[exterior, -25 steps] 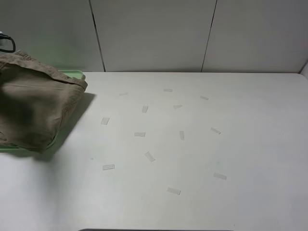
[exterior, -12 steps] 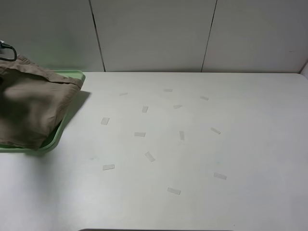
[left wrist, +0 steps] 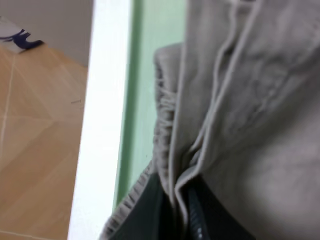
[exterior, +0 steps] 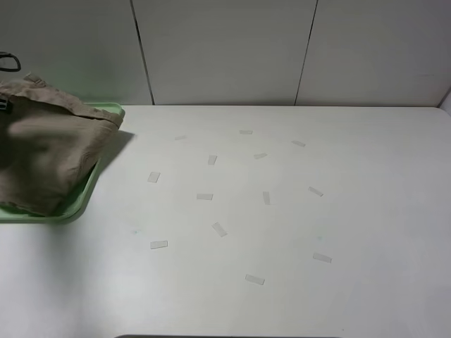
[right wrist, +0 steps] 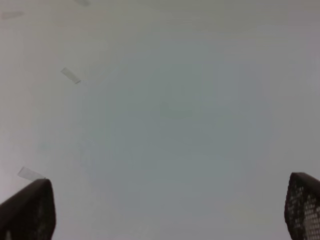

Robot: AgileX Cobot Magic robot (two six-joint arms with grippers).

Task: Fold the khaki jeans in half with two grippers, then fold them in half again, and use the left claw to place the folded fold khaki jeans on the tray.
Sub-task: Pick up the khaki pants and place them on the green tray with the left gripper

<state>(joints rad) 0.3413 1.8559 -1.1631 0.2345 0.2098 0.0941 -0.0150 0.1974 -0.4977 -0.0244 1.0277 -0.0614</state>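
Observation:
I will release the khaki jeans, now hanging bunched over the tray, with my left gripper, flat on the green tray (exterior: 41, 155), inside the tray's rim facing the tape strips.
The folded khaki jeans (exterior: 49, 155) hang bunched over the tray (exterior: 79, 205) at the far left of the exterior high view, covering most of it. In the left wrist view my left gripper (left wrist: 181, 210) is shut on the khaki jeans (left wrist: 250, 100), with the gathered waistband pinched between its black fingers (left wrist: 150, 210) above the tray (left wrist: 150, 25). Only a bit of black at the left edge of the exterior high view shows that arm. My right gripper (right wrist: 165, 207) stands open over bare tabletop with nothing between its fingers (right wrist: 30, 210).
Several small strips of clear tape (exterior: 219, 229) lie scattered over the white table (exterior: 317, 225). Grey wall panels stand behind it. The left wrist view shows the table's white edge (left wrist: 102, 110) beside the tray, with wooden floor (left wrist: 35, 125) beyond.
The jeans have shifted left and settled lower over the tray, uncovering its right rim. The right gripper's state is unchanged.

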